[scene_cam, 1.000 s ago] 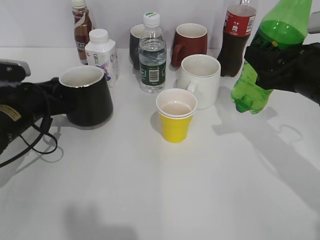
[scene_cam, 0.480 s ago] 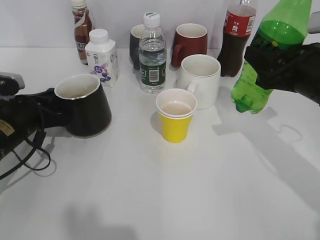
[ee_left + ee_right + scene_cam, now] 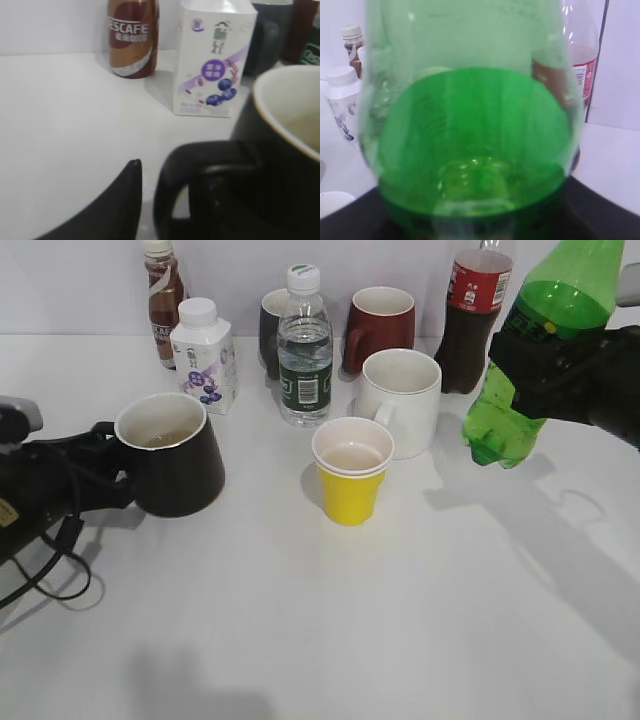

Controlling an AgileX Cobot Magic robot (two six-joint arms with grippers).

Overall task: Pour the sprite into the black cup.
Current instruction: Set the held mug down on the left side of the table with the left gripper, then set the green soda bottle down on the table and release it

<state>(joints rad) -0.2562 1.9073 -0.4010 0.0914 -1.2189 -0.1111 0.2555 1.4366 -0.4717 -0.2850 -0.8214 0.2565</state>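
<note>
My right gripper will let go of the sprite close to the white mug, on the table [image 3: 488, 489] in front of the cola bottle.
The black cup [image 3: 172, 458] stands upright at the left, with its white inside showing. My left gripper [image 3: 103, 468] is shut on its loop handle [image 3: 172, 185]. In the left wrist view one dark finger [image 3: 125, 200] lies close beside the handle and the cup body [image 3: 280, 165] fills the right. The sprite [image 3: 535, 350] is a green bottle, held tilted above the table at the right. My right gripper [image 3: 535, 368] is shut round its middle. In the right wrist view the sprite [image 3: 470, 125] fills the frame, with the gripper [image 3: 475, 222] dark beneath it.
A yellow cup [image 3: 351, 480] and a white mug [image 3: 403, 400] stand mid-table between the arms. Behind are a water bottle [image 3: 304, 350], a milk carton [image 3: 204, 355], a coffee bottle [image 3: 163, 300], a narrow dark mug [image 3: 269, 332], a dark red mug [image 3: 381, 325] and a cola bottle [image 3: 474, 325].
The black cup has gone from tilted to upright and shifted slightly toward the front with my left gripper. The right gripper and the sprite have not moved.
</note>
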